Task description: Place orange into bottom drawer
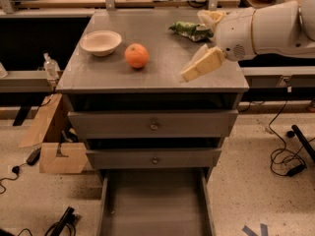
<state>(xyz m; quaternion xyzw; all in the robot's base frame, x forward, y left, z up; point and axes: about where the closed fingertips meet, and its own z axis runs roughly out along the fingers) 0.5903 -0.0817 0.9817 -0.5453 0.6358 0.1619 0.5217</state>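
Observation:
The robot's gripper needs to next move to the orange next to the beige bowl and close its fingers around the orange's middle (pixel 137 56).
The orange (pixel 136 55) sits on the grey cabinet top (pixel 147 73), just right of a beige bowl (pixel 100 42). My gripper (pixel 197 68) hangs over the right part of the top, to the right of the orange and apart from it, with nothing in it. The bottom drawer (pixel 154 200) is pulled out below, its flat floor bare. The two upper drawers (pixel 152 124) with round knobs are pushed in.
A green crumpled bag (pixel 191 30) lies at the back right of the top. A cardboard box (pixel 54 146) and a plastic bottle (pixel 50 65) stand left of the cabinet. Cables (pixel 288 156) trail on the floor at right.

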